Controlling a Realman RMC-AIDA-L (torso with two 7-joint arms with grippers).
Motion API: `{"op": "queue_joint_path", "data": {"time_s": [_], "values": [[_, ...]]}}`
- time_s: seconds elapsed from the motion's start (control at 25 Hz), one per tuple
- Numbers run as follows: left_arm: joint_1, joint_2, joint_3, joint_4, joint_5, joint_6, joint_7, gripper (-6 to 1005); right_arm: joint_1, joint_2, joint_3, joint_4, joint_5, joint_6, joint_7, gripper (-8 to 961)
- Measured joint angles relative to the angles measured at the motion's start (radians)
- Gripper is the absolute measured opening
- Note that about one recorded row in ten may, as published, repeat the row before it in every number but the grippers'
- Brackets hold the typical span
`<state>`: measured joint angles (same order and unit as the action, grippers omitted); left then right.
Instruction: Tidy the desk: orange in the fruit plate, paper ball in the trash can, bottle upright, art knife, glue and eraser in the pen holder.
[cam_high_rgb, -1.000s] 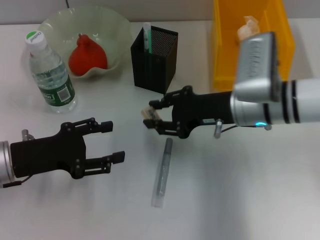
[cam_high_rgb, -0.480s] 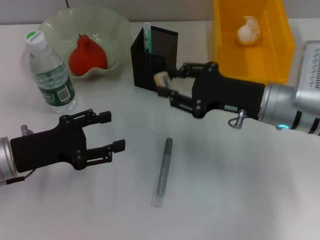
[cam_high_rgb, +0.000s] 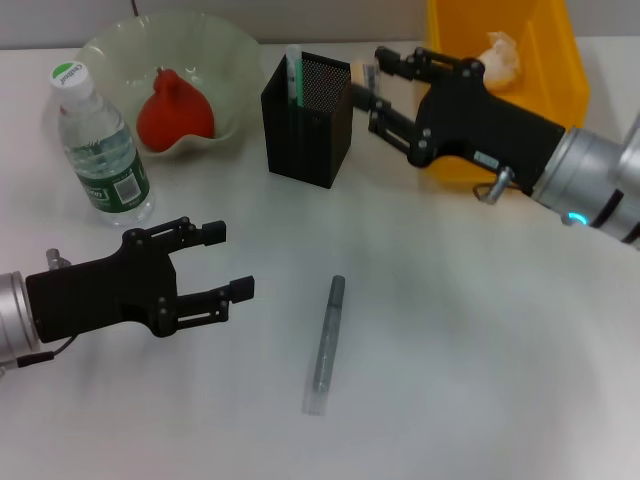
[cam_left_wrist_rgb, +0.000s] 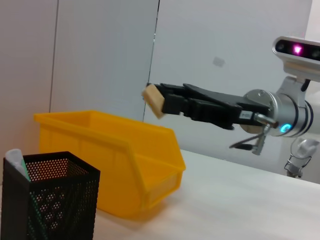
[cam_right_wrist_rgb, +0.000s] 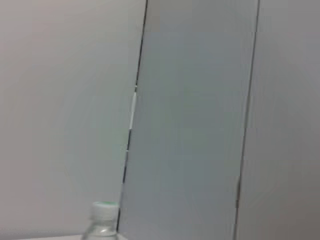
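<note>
Next, I release the eraser from my right gripper inside the black mesh pen holder (cam_high_rgb: 319, 82), next to the standing glue stick.
My right gripper (cam_high_rgb: 366, 80) is shut on a small tan eraser (cam_high_rgb: 356, 72) in the air just right of the black mesh pen holder (cam_high_rgb: 308, 120), above its rim; the left wrist view shows the eraser (cam_left_wrist_rgb: 153, 100) held high to the right of the holder (cam_left_wrist_rgb: 50, 195). A glue stick (cam_high_rgb: 294, 72) stands inside the holder. The grey art knife (cam_high_rgb: 325, 345) lies on the table. My left gripper (cam_high_rgb: 226, 262) is open near the front left. The bottle (cam_high_rgb: 100, 145) stands upright. A red-orange fruit (cam_high_rgb: 175, 108) sits in the glass fruit plate (cam_high_rgb: 110, 45). The paper ball (cam_high_rgb: 502, 55) lies in the yellow trash can (cam_high_rgb: 440, 40).
The trash can stands at the back right, partly under my right arm. The plate and bottle fill the back left. White table surface surrounds the art knife. The right wrist view shows only the bottle cap (cam_right_wrist_rgb: 104, 220) and a wall.
My right gripper has carried the eraser up and back from the table's middle to beside the pen holder's top. The left gripper has barely shifted.
</note>
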<state>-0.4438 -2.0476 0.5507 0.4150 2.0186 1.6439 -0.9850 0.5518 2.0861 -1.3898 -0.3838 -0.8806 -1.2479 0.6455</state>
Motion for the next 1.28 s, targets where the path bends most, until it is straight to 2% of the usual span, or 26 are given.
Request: {"op": "queue_joint_path", "data": {"time_s": [0.16,0.28,0.32,0.44,0.64,1.16,1.28], "values": [[-0.002,-0.001,0.0,-0.003,-0.001,-0.01,-0.001,786,0.043,0.001,0.0,0.007,0.005,0.063,0.001,432],[-0.004,-0.007,0.0,0.0,-0.001,-0.019,-0.001,786,0.12,0.001,-0.005,0.043,0.006,0.148,0.025,431],[-0.004,-0.007,0.0,0.0,-0.001,-0.019,-0.001,786,0.12,0.001,-0.005,0.043,0.006,0.148,0.025,431],[-0.004,-0.009,0.0,0.001,-0.002,-0.022,-0.001,786,0.18,0.001,-0.01,0.071,0.006,0.223,0.065,430],[-0.004,-0.011,0.0,0.001,-0.002,-0.023,-0.001,786,0.214,0.002,-0.013,0.086,0.001,0.291,0.112,429],[0.005,-0.011,0.0,-0.002,-0.01,-0.022,0.0,786,0.234,0.0,-0.057,0.09,-0.011,0.302,0.183,427],[0.006,-0.011,0.0,-0.002,-0.01,-0.02,0.0,786,0.237,0.0,-0.064,0.088,-0.011,0.315,0.201,500]]}}
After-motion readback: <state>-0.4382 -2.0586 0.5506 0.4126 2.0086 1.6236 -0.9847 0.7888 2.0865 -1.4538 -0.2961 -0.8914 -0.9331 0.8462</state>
